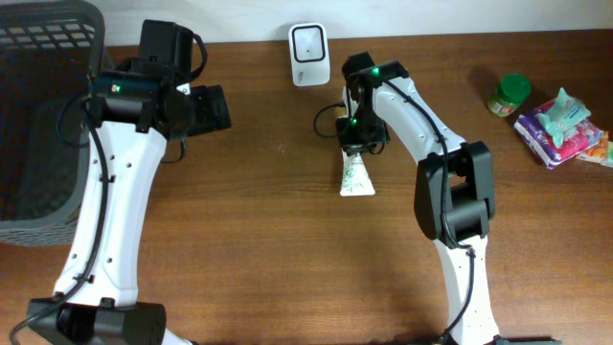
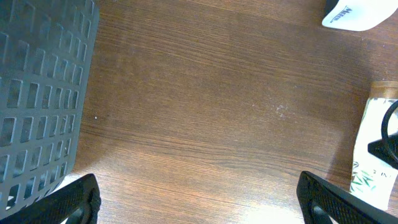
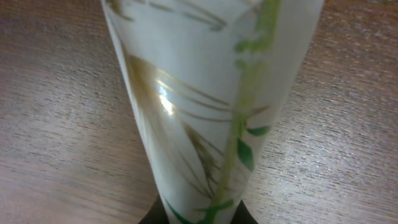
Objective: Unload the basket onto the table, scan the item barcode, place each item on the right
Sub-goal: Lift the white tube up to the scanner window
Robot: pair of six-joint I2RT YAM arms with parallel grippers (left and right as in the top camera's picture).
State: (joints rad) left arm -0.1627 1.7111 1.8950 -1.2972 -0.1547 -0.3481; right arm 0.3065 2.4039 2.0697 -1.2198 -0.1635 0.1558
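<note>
The robot's right gripper needs to release the white tube on the bare wood (image 1: 600, 188) just in front of the orange packet.
The item is a white tube (image 1: 355, 175) printed with green leaves, held up above the wooden table with its wide end toward the front. My right gripper (image 1: 352, 144) is shut on the tube's middle. In the right wrist view the tube (image 3: 211, 93) fills the frame, and dark fingertips (image 3: 155, 218) press on both sides of it at the bottom edge. No barcode shows on it. The white scanner (image 1: 308, 41) stands at the back of the table. My left gripper (image 1: 206, 107) hangs open over bare wood (image 2: 205, 205), left of the tube (image 2: 373, 155).
A dark grey mesh basket (image 1: 48, 115) fills the left side of the table. At the far right are a green-lidded jar (image 1: 510, 93) and a pink and teal tissue pack (image 1: 560, 125). The scanner (image 2: 357, 14) shows at the left wrist view's top right.
</note>
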